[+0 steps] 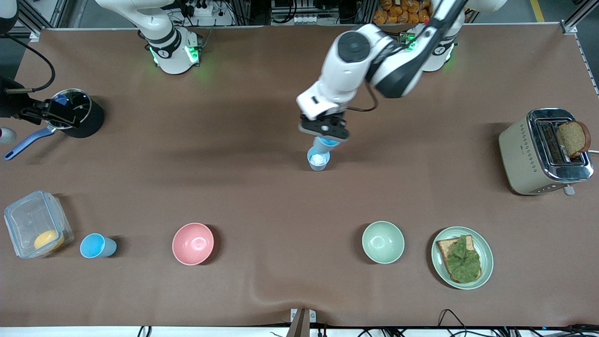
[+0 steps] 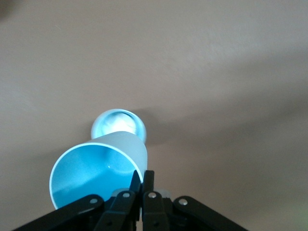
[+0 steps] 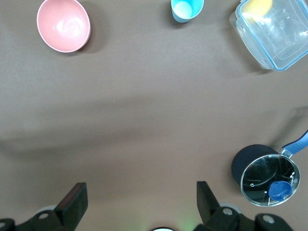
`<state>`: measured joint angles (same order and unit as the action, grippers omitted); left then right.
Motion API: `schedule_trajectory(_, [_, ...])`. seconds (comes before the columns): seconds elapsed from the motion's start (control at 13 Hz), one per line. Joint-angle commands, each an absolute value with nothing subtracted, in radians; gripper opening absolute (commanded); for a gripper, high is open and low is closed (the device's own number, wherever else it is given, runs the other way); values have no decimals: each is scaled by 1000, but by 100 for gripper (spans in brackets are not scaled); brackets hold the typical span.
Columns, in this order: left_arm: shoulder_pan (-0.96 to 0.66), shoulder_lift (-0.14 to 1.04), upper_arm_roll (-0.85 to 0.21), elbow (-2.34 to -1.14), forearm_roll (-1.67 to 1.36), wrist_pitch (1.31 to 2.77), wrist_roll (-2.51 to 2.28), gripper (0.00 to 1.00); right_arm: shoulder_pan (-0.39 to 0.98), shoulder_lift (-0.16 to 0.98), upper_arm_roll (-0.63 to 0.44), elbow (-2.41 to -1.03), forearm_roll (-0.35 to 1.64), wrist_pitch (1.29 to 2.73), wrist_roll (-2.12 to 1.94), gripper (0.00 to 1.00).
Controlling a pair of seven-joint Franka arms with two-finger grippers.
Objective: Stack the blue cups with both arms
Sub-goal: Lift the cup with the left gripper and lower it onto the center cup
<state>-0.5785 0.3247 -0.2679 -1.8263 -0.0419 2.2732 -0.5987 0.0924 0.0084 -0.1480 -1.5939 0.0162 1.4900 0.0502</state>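
Observation:
Next, I release the light-blue cup from my left gripper inside the upright blue cup with the whitish bottom [image 1: 318,159] [image 2: 119,127] just below it. The light-blue cup hangs tilted over the table's middle.
My left gripper [image 1: 326,131] is over the middle of the table, shut on the rim of a light-blue cup [image 1: 327,142] with a bright blue inside [image 2: 91,175]. One of its fingers [image 2: 136,184] is inside the rim and the other outside. The cup hangs tilted, its base just above the mouth of a second blue cup [image 1: 318,160], whitish inside [image 2: 119,124], which stands upright on the table. A third blue cup [image 1: 97,245] stands near the front edge toward the right arm's end and also shows in the right wrist view [image 3: 186,8]. My right gripper [image 3: 139,202] is open, empty, high over the table.
A pink bowl [image 1: 193,243] and a pale green bowl [image 1: 383,242] stand near the front edge. A plate with toast [image 1: 462,257] and a toaster [image 1: 543,152] are at the left arm's end. A clear container [image 1: 35,224] and a lidded pot [image 1: 77,112] are at the right arm's end.

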Motion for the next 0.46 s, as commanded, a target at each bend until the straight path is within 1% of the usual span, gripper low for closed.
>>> schedule_trajectory(0.0, [-597, 397, -250, -1760, -17, 2258, -632, 0, 95, 14, -150, -1577, 3, 1477, 46, 100])
schedule_trajectory(0.38, [-597, 410, -229, -1772, -8, 2260, -629, 0, 94, 14, -150, -1577, 3, 1477, 46, 100])
